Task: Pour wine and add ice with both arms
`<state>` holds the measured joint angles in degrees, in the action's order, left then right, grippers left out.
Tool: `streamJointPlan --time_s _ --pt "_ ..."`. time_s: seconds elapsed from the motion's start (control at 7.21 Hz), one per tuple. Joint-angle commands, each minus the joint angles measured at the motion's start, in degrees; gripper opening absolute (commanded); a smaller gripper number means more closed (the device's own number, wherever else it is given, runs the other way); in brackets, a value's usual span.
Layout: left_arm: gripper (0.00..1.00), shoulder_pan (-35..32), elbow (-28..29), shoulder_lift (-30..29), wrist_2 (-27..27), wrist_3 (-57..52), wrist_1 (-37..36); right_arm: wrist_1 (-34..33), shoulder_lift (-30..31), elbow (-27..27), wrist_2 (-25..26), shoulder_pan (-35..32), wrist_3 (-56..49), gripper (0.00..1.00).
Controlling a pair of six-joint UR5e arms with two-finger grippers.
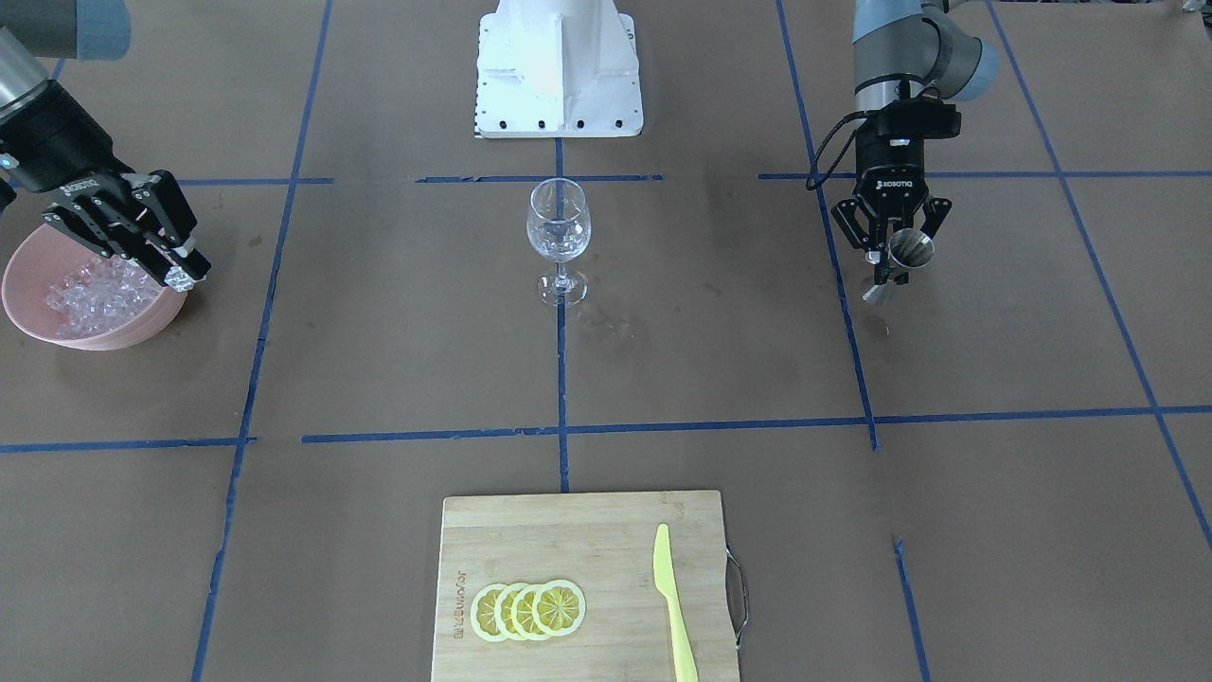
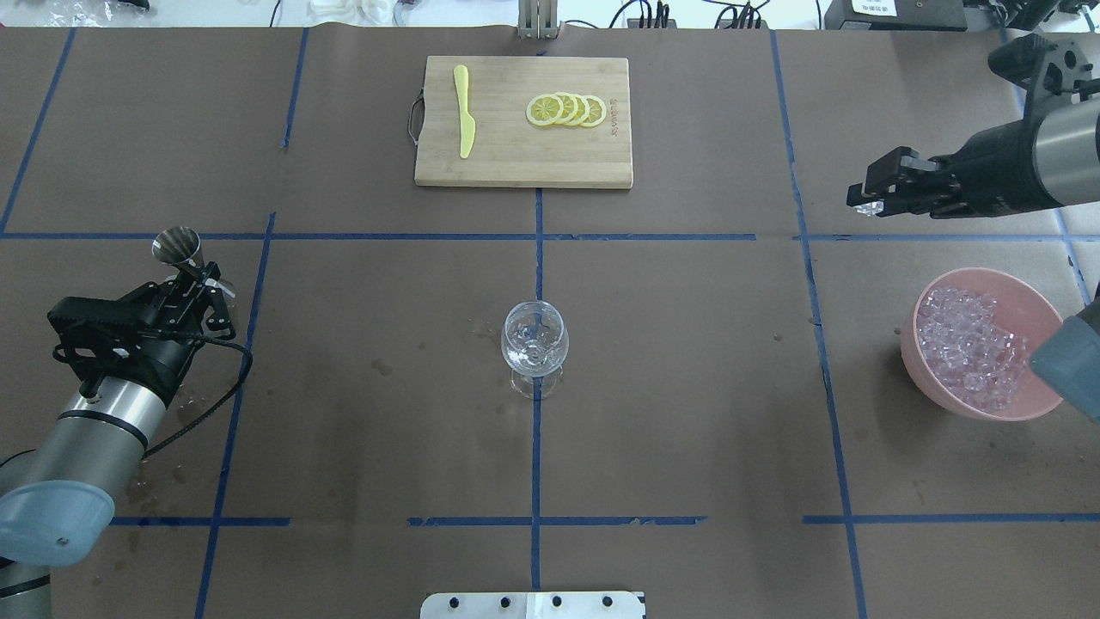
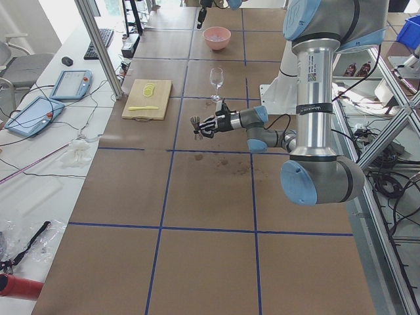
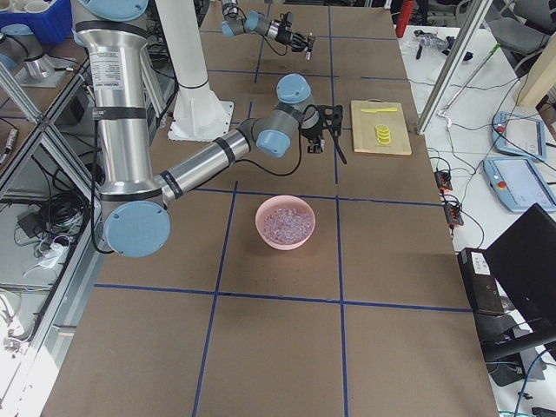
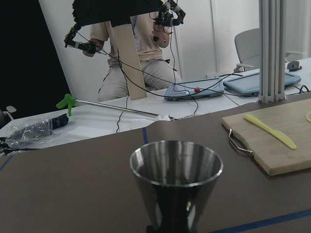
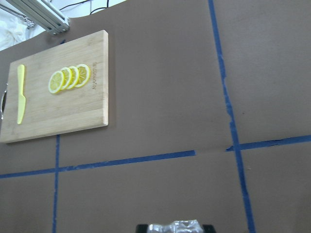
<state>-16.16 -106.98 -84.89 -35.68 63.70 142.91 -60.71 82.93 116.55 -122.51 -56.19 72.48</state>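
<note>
I need to use my left gripper to set the steel jigger down upright close beside the blue tape line (image 1: 874, 319), on the side of the tape line away from the wine glass.
A wine glass (image 1: 559, 232) with some clear liquid in it stands at the table's middle, also in the overhead view (image 2: 534, 342). A pink bowl (image 1: 142, 327) holds a heap of clear ice (image 1: 99, 289); the overhead view shows the bowl (image 2: 941, 365) and ice (image 2: 971, 344) at the right. My right gripper (image 1: 185, 270) (image 2: 870, 199) hovers beside the bowl, shut on one ice cube (image 6: 176, 226). My left gripper (image 1: 895, 260) (image 2: 193, 266) is shut on a steel jigger (image 5: 176, 182) (image 2: 176, 245), held above the table well away from the glass.
A wooden cutting board (image 1: 587, 540) with lemon slices (image 1: 528, 609) and a yellow knife (image 1: 674, 606) lies at the table's far side from the robot. The white pedestal (image 1: 559, 71) stands behind the glass. Blue tape lines cross the brown table.
</note>
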Motion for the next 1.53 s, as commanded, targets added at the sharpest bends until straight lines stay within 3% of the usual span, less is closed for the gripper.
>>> streamJointPlan --time_s 0.0,0.83,1.39 --pt "0.0 0.1 1.5 0.1 0.0 3.5 0.0 0.1 -4.8 -0.3 0.4 3.7 6.0 0.0" --pt "0.0 0.4 10.1 -0.4 0.5 15.1 -0.2 0.2 -12.0 -0.1 3.1 10.2 12.1 0.0" --pt "0.0 0.9 10.3 -0.6 0.5 15.0 -0.7 0.2 -13.2 -0.3 3.7 11.7 12.4 0.0"
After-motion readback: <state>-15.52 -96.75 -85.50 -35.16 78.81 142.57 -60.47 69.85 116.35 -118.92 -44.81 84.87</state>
